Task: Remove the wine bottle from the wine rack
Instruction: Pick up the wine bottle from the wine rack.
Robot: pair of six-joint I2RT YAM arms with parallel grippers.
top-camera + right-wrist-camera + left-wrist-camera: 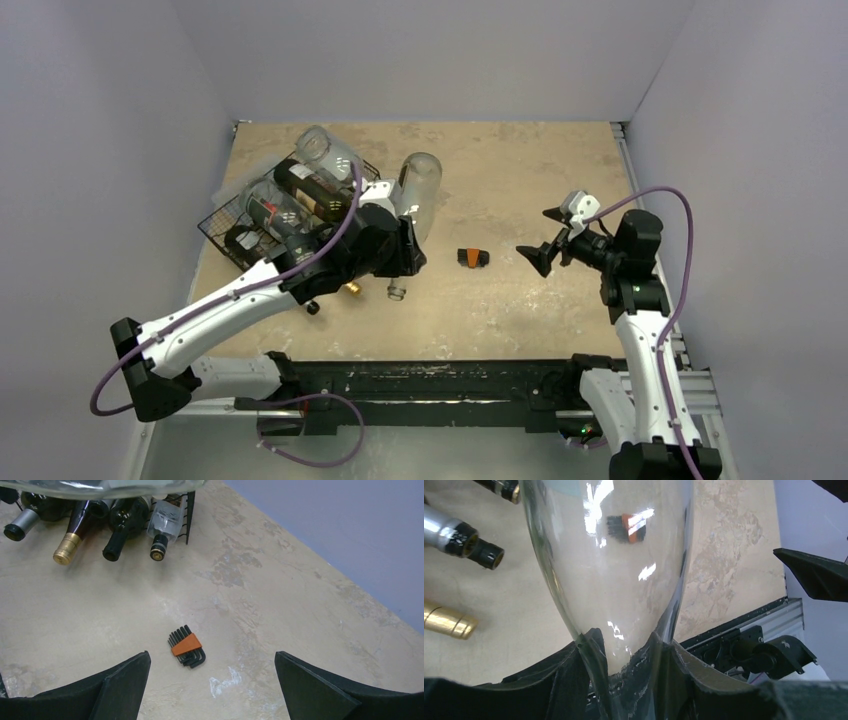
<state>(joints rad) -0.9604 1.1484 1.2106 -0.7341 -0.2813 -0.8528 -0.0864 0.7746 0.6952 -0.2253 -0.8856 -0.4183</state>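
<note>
My left gripper is going to let go of the clear wine bottle between my right gripper's fingers, above the table before the hex key set [476, 297].
My left gripper [404, 247] [624, 642] is shut on a clear wine bottle [421, 180] [614, 570], clamped where the shoulder narrows to the neck. The bottle points its mouth [397, 291] at the near edge and lies just right of the black wire wine rack [232, 226] [190, 511], apart from its frame. In the right wrist view the clear glass [100, 486] crosses the top edge. My right gripper [546, 238] [211, 661] hangs open over the bare table at the right, nothing between its fingers.
Several other bottles stay in the rack, their necks [67, 547] [446, 622] sticking out toward the near side. An orange-and-black hex key set [472, 258] [187, 646] lies between the arms. Grey walls close in left, back and right; a black rail [440, 385] runs along the near edge.
</note>
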